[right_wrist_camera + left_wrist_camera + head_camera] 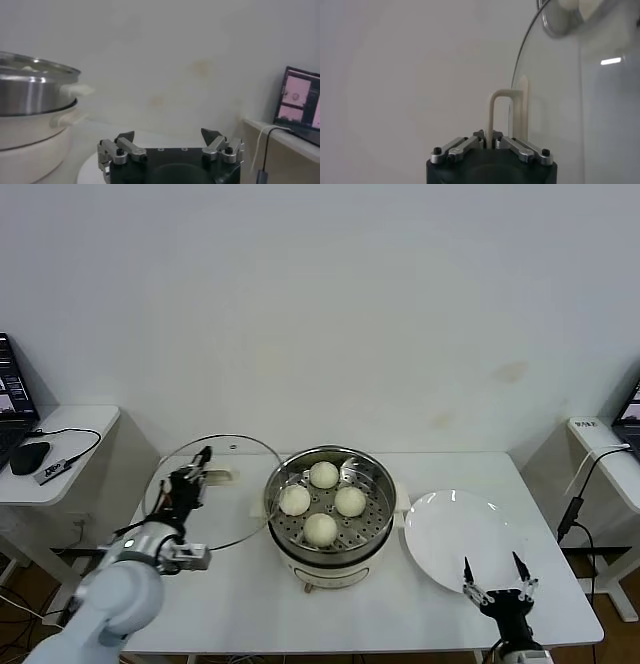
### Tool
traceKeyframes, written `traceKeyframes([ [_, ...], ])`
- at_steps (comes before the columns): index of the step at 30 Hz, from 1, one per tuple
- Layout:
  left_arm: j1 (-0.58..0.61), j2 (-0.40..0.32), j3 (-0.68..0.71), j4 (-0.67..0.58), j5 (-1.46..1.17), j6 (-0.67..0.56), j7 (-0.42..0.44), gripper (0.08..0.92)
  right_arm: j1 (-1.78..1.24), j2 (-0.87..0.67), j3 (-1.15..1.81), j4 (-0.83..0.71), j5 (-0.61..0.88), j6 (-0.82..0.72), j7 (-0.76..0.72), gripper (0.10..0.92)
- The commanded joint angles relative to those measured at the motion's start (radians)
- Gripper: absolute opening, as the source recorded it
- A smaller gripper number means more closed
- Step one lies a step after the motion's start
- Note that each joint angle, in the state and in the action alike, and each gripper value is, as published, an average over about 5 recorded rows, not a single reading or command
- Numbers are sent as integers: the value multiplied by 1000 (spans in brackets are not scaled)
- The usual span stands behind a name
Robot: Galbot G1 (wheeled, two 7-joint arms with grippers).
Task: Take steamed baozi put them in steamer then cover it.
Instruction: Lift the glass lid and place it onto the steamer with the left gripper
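Next, I release the clear glass cover from my left gripper on the shiny steamer's rim, centred over the cream-white baozi (331, 497).
Several cream-white steamed baozi (323, 475) lie in the shiny steamer (385, 489), which sits on its white pot base (330, 569) at the table's middle. Left of it, the clear glass cover (240, 504) hangs tilted above the table, its edge close to the steamer's left rim. My left gripper (197, 474) is shut on the cover's cream bar handle (222, 476). In the left wrist view the handle (492, 112) runs between the closed jaws of that gripper (491, 140), beside the glass (570, 110). My right gripper (493, 569) stands open and empty at the plate's near edge.
A flat white plate (450, 524) lies right of the steamer. The right wrist view shows the steamer wall (30, 95) and the open right gripper (170, 135). Side tables stand at both ends: a mouse (30, 456) on the left, cables (585, 484) on the right.
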Motion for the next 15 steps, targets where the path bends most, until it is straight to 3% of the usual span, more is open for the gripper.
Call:
traceKeyframes([
  [1, -221, -180, 277, 45, 177, 119, 90, 152, 34, 17, -49, -53, -73, -2, 3, 823],
  [15, -300, -389, 390, 154, 283, 188, 154, 152, 32, 23, -50, -73, -104, 1, 12, 823],
])
